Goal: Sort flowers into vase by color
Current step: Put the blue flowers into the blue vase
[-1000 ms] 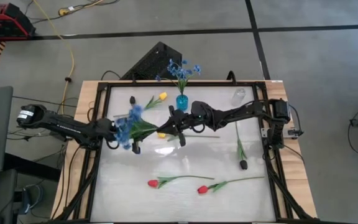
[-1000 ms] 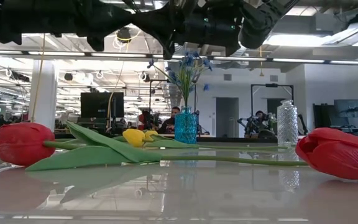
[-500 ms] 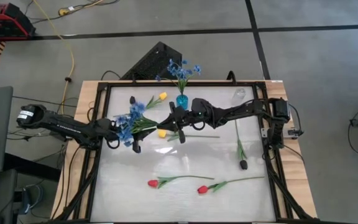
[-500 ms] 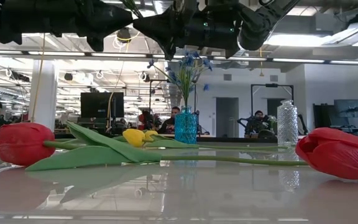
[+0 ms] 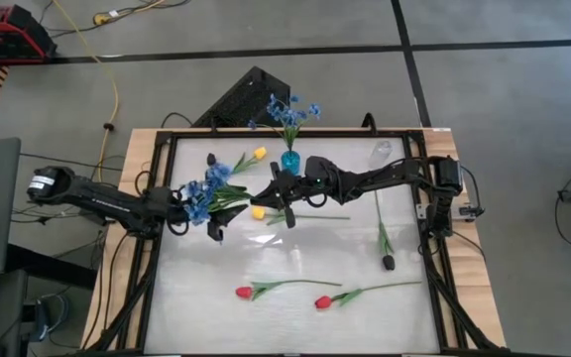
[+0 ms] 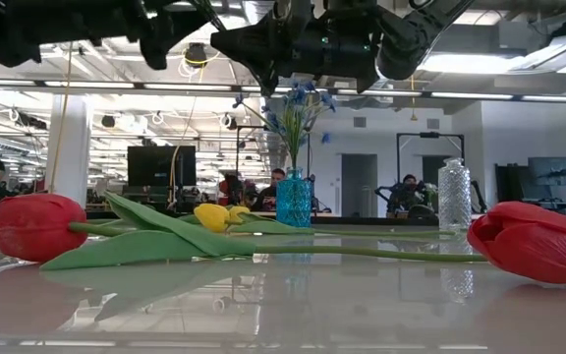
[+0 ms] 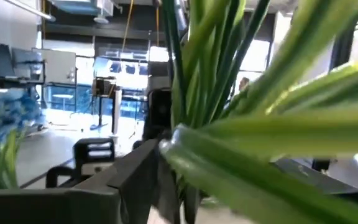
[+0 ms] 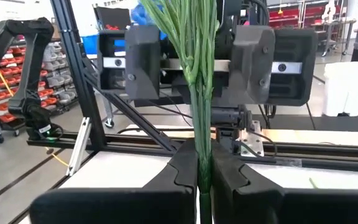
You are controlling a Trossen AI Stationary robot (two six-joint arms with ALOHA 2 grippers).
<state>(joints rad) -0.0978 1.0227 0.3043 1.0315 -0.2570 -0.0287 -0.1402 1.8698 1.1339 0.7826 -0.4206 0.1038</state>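
Note:
The blue spray slants, its stems' lower end in my right gripper, so my left gripper needs to hold it upright while my right gripper takes the stems higher (image 8: 202, 118).
A blue many-blossom spray (image 5: 210, 187) hangs over the table's middle left, its stems (image 8: 199, 74) running to my right gripper (image 5: 279, 195), which is shut on them. My left gripper (image 5: 209, 216) is open. In the right wrist view its two pads (image 8: 143, 59) stand on either side of the stems, apart from them. A blue vase (image 5: 289, 160) with blue flowers stands at the far middle. A clear vase (image 5: 382, 151) stands at the far right. Yellow tulips (image 5: 257, 212), red tulips (image 5: 244, 293) and dark buds (image 5: 388, 262) lie on the table. My right gripper pinches the blue spray's bundled green stems (image 8: 202, 163) between its two fingers, near the stems' lower end. It comes level from the table's right side. The spray is lifted clear of the table, with its blossoms toward the left arm.
A second yellow tulip (image 5: 258, 154) and a dark bud (image 5: 211, 159) lie near the far left. A second red tulip (image 5: 322, 301) lies toward the near edge. A black frame (image 5: 157, 248) rims the table. People sit in the room behind.
My right gripper has drawn a little toward the far edge with the blue spray. The spray's blossom head has shifted that way too, still clear of the table.

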